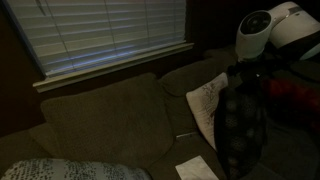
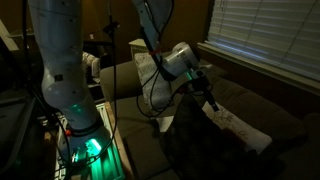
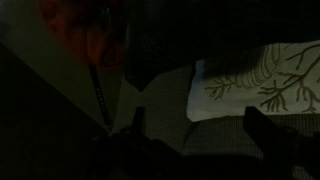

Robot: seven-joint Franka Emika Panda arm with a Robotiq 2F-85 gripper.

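I will move my gripper next to the white pillow's top edge [image 1: 219, 79] beside the back of the couch and close it there.
My gripper [image 3: 198, 125] is open and empty, its two dark fingers spread wide. It hangs just over the edge of a white pillow with a dark branch print [image 3: 250, 80] lying on the olive couch seat [image 3: 215, 140]. Both exterior views show the gripper [image 2: 209, 98] up by the top of a dark cushion, with that pillow [image 2: 236, 125] [image 1: 206, 104] beside it. The dark speckled cushion stands in front of the arm and hides the fingertips there. The room is very dark.
The couch back [image 1: 100, 115] runs under a window with closed blinds [image 1: 110, 30]. A red-orange object [image 3: 85, 35] lies next to the pillow, also seen in an exterior view [image 1: 290, 92]. A white paper [image 1: 196, 169] and a light patterned throw [image 1: 60, 170] lie on the seat.
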